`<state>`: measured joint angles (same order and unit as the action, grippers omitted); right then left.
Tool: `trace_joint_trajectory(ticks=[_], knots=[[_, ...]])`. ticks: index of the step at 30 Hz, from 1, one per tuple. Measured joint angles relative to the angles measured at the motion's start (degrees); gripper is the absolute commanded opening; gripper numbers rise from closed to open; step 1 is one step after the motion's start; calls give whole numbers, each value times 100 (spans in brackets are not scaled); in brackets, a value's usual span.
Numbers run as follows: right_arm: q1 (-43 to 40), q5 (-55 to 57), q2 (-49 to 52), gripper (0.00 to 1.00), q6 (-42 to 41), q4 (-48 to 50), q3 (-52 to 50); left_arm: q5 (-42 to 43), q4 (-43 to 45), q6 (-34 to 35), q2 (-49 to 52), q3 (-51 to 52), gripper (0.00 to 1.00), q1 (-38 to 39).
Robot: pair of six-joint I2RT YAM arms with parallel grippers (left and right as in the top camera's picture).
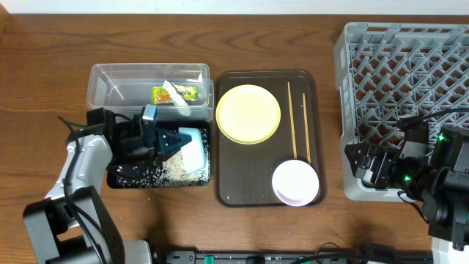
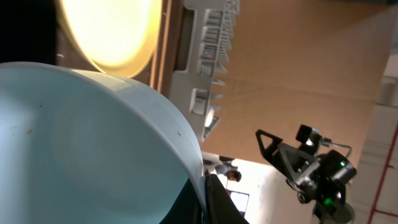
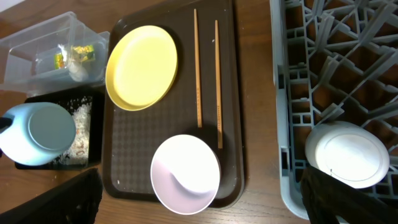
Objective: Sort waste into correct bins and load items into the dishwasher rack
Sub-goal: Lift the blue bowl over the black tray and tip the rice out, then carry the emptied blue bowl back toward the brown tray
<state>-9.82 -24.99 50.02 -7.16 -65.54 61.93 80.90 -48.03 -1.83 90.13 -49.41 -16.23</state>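
Observation:
I should let go of the light-blue bowl with my left gripper on the brown tray (image 1: 244, 163) between the yellow plate and the tray's front edge.
My left gripper (image 1: 165, 143) is shut on the rim of the light-blue bowl (image 1: 192, 147) and holds it tipped over the black container (image 1: 121, 178), where white rice bits (image 1: 157, 174) lie. In the left wrist view the jaws (image 2: 205, 199) pinch the bowl's rim (image 2: 93, 143). The clear tub (image 1: 110, 77) holds the snack wrapper (image 1: 176, 93) and a white scrap (image 1: 178, 105). The yellow plate (image 1: 248, 114), two chopsticks (image 1: 292, 121) and a white bowl (image 1: 296, 182) lie on the brown tray. My right gripper (image 3: 199, 186) is open and empty, above the rack's (image 1: 410, 95) front-left corner.
The brown tray (image 1: 234, 183) sits between the bins and the rack. A second white round dish (image 3: 347, 154) lies inside the rack near its front-left corner. The right arm (image 1: 432, 176) covers the rack's front edge.

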Motion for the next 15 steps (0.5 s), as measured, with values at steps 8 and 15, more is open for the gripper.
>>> trace_joint_trajectory(ticks=[8,15], knots=[[0,0,0,99,-2,0,0,-951,308,807,-1475,-76,6,901],[0,2,0,99,0,0,0,-3681,1091,2256,-2791,-264,6,3158]])
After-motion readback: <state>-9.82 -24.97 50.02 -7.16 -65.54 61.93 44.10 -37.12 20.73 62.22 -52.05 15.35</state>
